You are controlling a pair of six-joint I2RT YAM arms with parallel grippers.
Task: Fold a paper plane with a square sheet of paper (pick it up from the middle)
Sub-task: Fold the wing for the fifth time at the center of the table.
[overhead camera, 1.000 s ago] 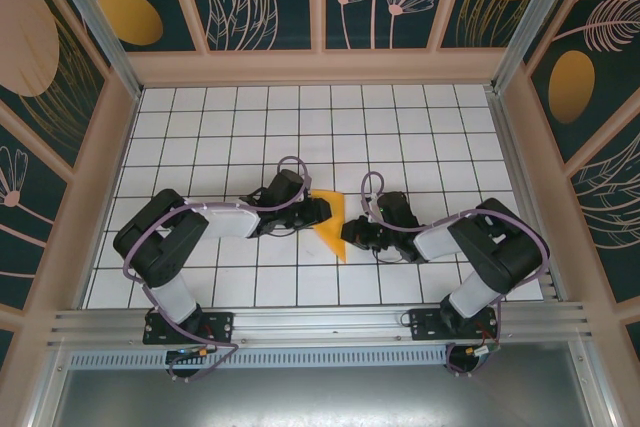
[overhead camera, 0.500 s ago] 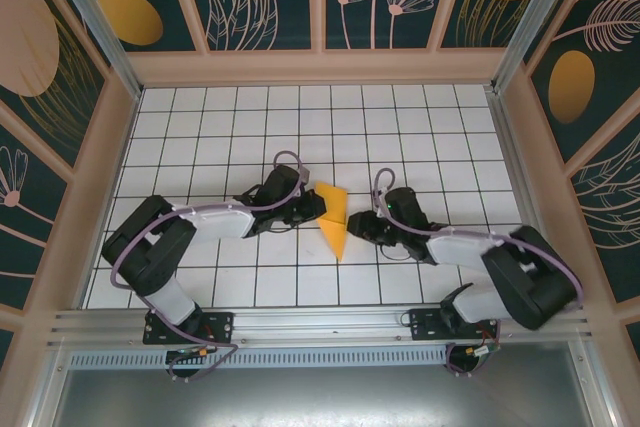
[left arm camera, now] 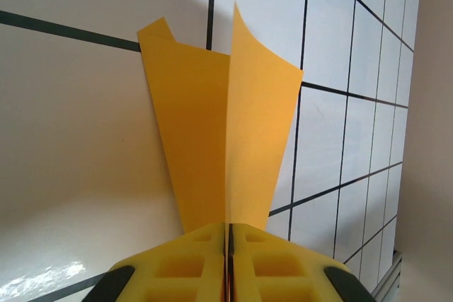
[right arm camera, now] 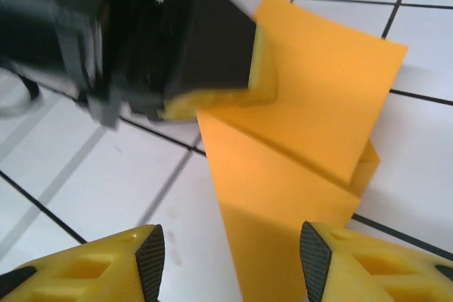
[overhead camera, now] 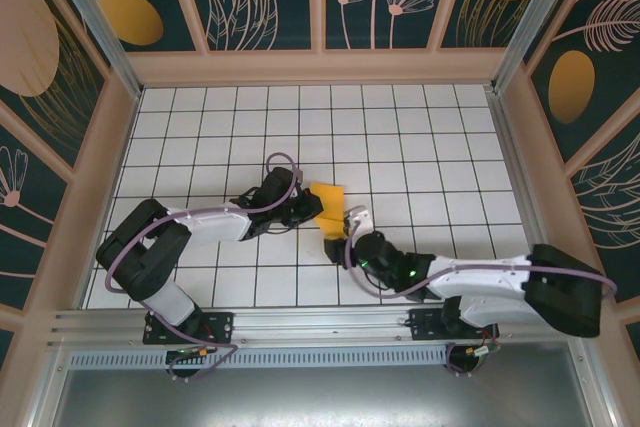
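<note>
Only my left gripper pinches the paper's fold, and the paper's near end is still free. Next, my right gripper pinches the near end's edge (right arm camera: 239, 270) before my left gripper opens.
The square sheet of paper (overhead camera: 328, 199) is a creased orange-yellow wedge near the middle of the tiled floor, standing partly on edge. My left gripper (overhead camera: 311, 210) is shut on its left side. In the left wrist view the paper (left arm camera: 226, 139) fans out from the closed yellow fingers (left arm camera: 184, 263), pinched along the centre crease. My right gripper (overhead camera: 340, 240) sits at the near end of the wedge. In the right wrist view it (right arm camera: 232, 256) is open, its pads either side of the paper's narrow end (right arm camera: 297, 175), and the left gripper (right arm camera: 212, 54) grips the paper's left edge.
The white grid floor (overhead camera: 200, 127) is walled by wooden rails and painted panels with orange ovals (overhead camera: 130, 15). The right arm (overhead camera: 480, 282) reaches across the near right tiles. The aluminium rail (overhead camera: 320, 322) runs along the front edge.
The right arm has risen and swung its gripper from the paper's right side round to its near end. The paper has been turned and lifted slightly in the left gripper.
</note>
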